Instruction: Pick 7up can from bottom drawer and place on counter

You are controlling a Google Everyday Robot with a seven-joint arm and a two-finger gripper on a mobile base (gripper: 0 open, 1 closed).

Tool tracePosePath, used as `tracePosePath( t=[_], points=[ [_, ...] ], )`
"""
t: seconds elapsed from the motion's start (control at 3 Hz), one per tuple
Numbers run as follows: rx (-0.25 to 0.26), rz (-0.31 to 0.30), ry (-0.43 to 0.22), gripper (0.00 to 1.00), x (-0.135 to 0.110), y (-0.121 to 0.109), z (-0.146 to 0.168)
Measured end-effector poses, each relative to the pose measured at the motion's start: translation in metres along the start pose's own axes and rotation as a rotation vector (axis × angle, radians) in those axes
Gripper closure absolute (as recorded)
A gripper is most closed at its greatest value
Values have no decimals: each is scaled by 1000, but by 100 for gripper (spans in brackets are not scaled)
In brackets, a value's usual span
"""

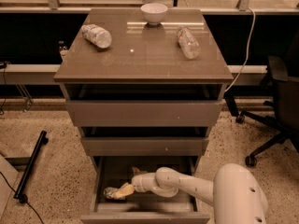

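I will next move my gripper over the 7up can in the bottom drawer and close it on the can's body (112,192).
The bottom drawer (145,214) is pulled open. The 7up can (110,193) lies on its side at the left of the drawer floor. My gripper (127,182) is down inside the drawer, just right of the can. It is open, and its lower tan finger (124,190) rests against the can while the other finger points towards the drawer's back. The counter (140,55) is the glossy top of the cabinet.
Two clear plastic bottles (97,35) (188,42) lie on the counter, and a white bowl (154,12) stands at its back edge. The two upper drawers are closed. An office chair (275,106) stands to the right. A black bar (30,164) lies on the floor at the left.
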State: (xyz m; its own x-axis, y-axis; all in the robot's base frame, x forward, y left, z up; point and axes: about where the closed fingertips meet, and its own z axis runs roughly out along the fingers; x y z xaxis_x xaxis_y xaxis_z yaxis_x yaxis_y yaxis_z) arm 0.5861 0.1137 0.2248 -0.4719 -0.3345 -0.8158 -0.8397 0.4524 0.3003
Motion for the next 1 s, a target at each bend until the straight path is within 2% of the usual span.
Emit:
tracePosePath(
  t=[0.67, 1.0],
  points=[
    [21, 64, 72, 0, 34, -6, 34],
    [-8, 81, 102, 0, 46, 2, 53]
  ],
)
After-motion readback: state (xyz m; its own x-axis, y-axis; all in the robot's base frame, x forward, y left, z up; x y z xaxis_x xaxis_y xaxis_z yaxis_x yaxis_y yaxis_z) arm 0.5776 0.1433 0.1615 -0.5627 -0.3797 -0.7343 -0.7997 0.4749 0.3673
